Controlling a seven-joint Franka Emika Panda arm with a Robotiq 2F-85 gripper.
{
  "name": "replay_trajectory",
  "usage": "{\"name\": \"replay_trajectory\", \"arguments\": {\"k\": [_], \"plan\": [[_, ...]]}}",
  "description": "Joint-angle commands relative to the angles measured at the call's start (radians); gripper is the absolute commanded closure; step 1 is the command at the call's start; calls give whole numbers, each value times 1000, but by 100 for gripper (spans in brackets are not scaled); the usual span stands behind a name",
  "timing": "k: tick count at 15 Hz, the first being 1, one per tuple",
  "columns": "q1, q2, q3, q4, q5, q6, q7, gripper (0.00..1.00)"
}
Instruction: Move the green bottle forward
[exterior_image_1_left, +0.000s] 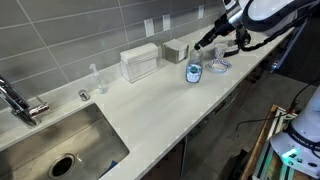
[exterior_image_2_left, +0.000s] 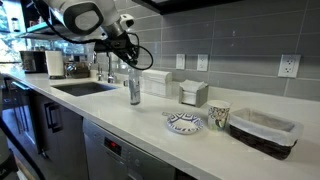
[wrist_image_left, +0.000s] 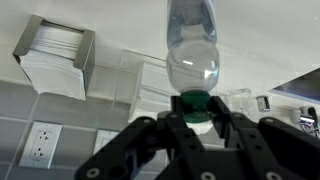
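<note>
Next, I should lower the green bottle the last few centimetres onto the counter (exterior_image_1_left: 187, 89), between the white box and the front edge of the counter; it's still above the counter, so it's too early to open my gripper and let go.
The green bottle (exterior_image_1_left: 193, 72) is a small clear plastic bottle with a blue-and-white label, upright near the counter's middle. It also shows in an exterior view (exterior_image_2_left: 134, 90). In the wrist view its green cap (wrist_image_left: 195, 103) sits between my two fingers, which press on it from both sides. My gripper (exterior_image_1_left: 203, 45) (exterior_image_2_left: 130, 62) (wrist_image_left: 195, 112) comes down from above and is shut on the bottle's cap. I cannot tell whether the bottle's base touches the counter.
A white box (exterior_image_1_left: 140, 63) (exterior_image_2_left: 155, 82) and a napkin holder (exterior_image_1_left: 175, 50) (exterior_image_2_left: 193, 93) stand by the tiled wall. A patterned plate (exterior_image_1_left: 218, 66) (exterior_image_2_left: 184, 122), a cup (exterior_image_2_left: 218, 118) and a basket (exterior_image_2_left: 262, 130) lie beside the bottle. A sink (exterior_image_1_left: 60, 145), a faucet (exterior_image_1_left: 20, 100) and a small glass jar (exterior_image_1_left: 97, 78) are further along.
</note>
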Motion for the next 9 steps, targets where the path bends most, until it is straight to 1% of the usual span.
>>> {"name": "replay_trajectory", "arguments": {"k": [1,4,6,9], "plan": [[34,37,-14,0,30,42,-10,91],[73,62,-33,0,45,72,-35,91],[123,76,-62,0,59,108,-68,91],[205,88,-123,0,89,120,-105,91]]}}
